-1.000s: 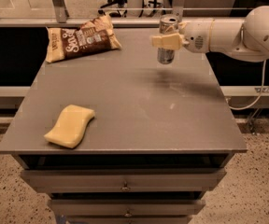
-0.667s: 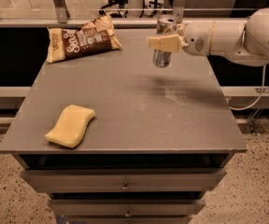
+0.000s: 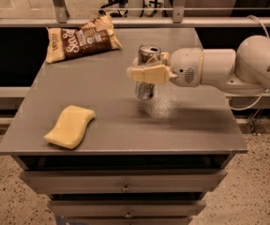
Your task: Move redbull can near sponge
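Next, I set the redbull can down upright on the grey table (image 3: 106, 126) with my gripper, close beside the sponge's edge that faces my arm.
The redbull can (image 3: 146, 89) is a slim silver can with a shiny top, held upright over the middle of the grey table (image 3: 182, 125). My gripper (image 3: 146, 69) comes in from the right on a white arm and is shut on the can, with a cream finger (image 3: 146, 74) across its front. The can's bottom hangs just above the tabletop. The sponge (image 3: 70, 126) is pale yellow with wavy sides and lies flat near the table's front left, well to the left of the can and closer to the front edge.
A brown snack bag (image 3: 81, 38) lies at the table's back left. A railing (image 3: 125, 8) runs behind the table. Drawers (image 3: 125, 187) sit below the front edge. The white arm (image 3: 247, 69) spans the table's right side.
My gripper has carried the can leftward and toward the front, from the back right of the table to above its middle, closer to the sponge.
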Available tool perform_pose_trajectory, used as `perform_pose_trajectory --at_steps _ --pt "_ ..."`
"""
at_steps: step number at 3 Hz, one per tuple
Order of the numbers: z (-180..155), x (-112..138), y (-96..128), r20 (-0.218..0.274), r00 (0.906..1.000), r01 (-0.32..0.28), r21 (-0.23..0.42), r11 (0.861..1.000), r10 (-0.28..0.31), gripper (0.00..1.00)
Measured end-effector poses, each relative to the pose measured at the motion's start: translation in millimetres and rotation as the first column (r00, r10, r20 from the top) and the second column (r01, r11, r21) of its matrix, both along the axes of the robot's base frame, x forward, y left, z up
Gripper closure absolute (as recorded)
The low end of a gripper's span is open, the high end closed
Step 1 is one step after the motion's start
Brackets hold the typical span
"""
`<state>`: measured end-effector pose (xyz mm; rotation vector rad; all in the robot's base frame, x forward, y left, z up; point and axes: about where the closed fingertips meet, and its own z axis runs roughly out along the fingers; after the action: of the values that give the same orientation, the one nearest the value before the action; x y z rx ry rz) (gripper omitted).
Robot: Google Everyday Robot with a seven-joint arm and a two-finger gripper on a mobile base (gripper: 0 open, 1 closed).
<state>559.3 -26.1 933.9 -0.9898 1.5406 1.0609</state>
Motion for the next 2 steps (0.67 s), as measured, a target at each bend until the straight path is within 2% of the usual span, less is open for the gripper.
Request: perform_pose_trajectory --at_steps 1,2 --pt "-21 -36 30 -0.035 0.9965 -0.076 0.011 0.997 0.076 1.0" --pt "-37 -56 53 -0.046 0.9902 -0.131 0.03 0.991 0.132 1.0"
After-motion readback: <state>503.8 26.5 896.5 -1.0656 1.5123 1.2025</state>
